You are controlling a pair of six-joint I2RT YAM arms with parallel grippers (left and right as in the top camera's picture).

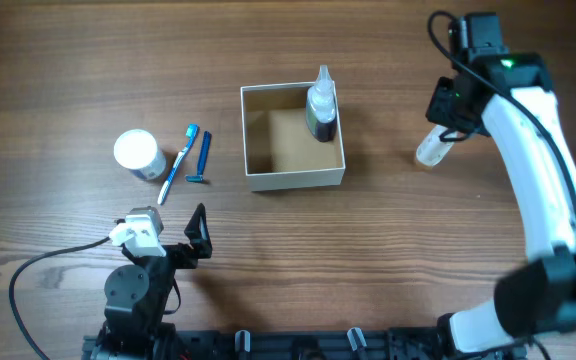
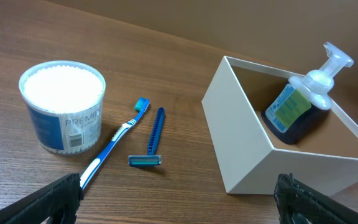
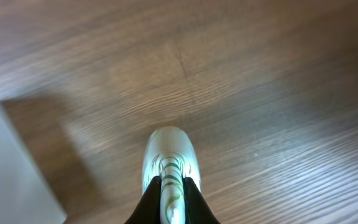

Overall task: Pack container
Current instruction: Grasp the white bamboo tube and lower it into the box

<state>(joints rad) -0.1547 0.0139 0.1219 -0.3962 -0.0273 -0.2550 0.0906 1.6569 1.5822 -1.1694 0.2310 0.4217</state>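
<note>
I will use my right gripper to set the white tube down inside the container point(image 1: 322, 151) just in front of the dark pump bottle. The tube is now held above the table.
The container point(image 1: 254, 140), a square white box with a tan inside, stands at the table's middle, also in the left wrist view point(image 2: 241, 137). A dark pump bottle point(image 1: 320, 105) leans in its far right corner. My right gripper point(image 1: 446, 128) is shut on a white tube with green markings point(image 3: 169, 168), held above the table to the right of the box; the tube also shows from overhead point(image 1: 432, 148). My left gripper point(image 2: 179, 199) is open and empty near the front left, short of the box.
A white round jar point(image 1: 138, 153), a blue toothbrush point(image 1: 178, 163) and a blue razor point(image 1: 202, 158) lie left of the box. They also show in the left wrist view: jar point(image 2: 62, 106), toothbrush point(image 2: 114, 143), razor point(image 2: 151, 140).
</note>
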